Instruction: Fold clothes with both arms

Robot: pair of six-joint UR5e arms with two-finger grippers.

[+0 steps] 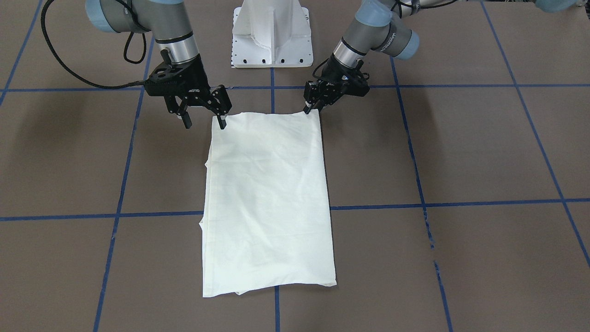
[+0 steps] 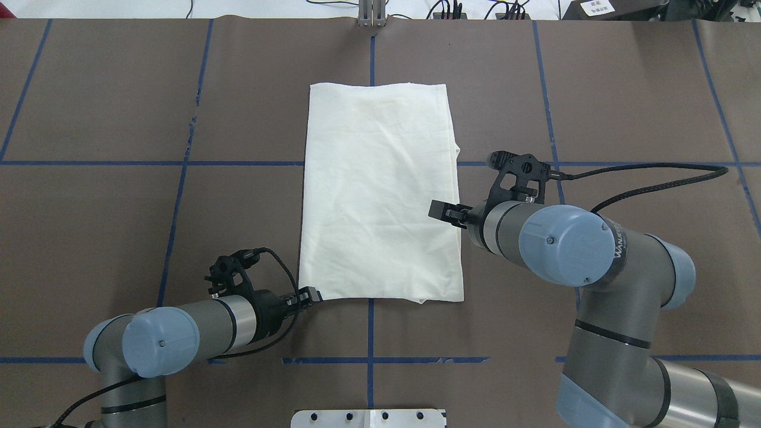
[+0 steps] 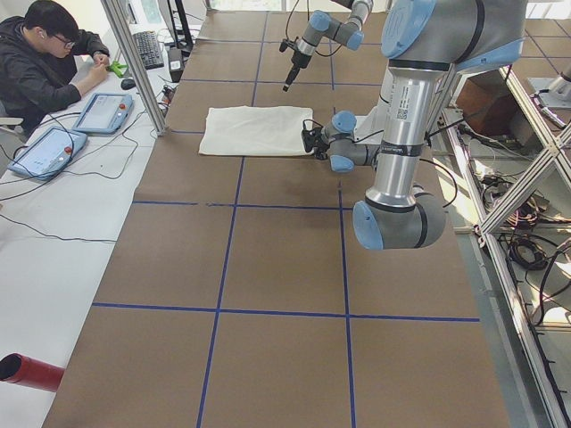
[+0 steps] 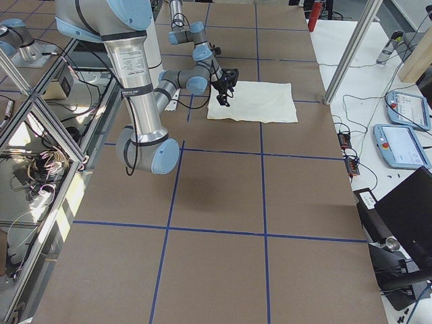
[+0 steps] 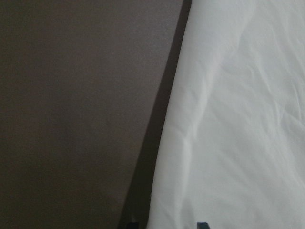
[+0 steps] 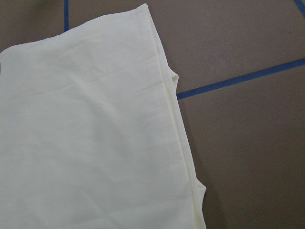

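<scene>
The edge of the clothes sits loose between my left gripper's open fingers, so I need to pinch the clothes' near corner (image 1: pixel 315 113) with that gripper before my right gripper moves in.
The clothes (image 1: pixel 267 198) lie folded into a plain cream rectangle in the middle of the table (image 2: pixel 380 196), with no print showing. My left gripper (image 1: pixel 312 109) sits low at the corner of the clothes nearest the robot on its left side (image 2: pixel 310 295). Its fingers are part open at that corner, and the left wrist view shows the cloth edge (image 5: pixel 238 119) running between the two tips. My right gripper (image 1: pixel 204 123) hangs open above the right edge of the clothes, partway along, holding nothing. The right wrist view shows only the cloth (image 6: pixel 86 143) and brown table with blue tape lines.
The white pedestal base (image 1: pixel 272 34) stands just behind the clothes. Blue tape lines (image 2: pixel 178 220) grid the brown table. A person (image 3: pixel 45 62) sits at a side desk with tablets (image 3: pixel 103 111) across the table from the robot. A red cylinder (image 3: pixel 27 370) lies near that desk.
</scene>
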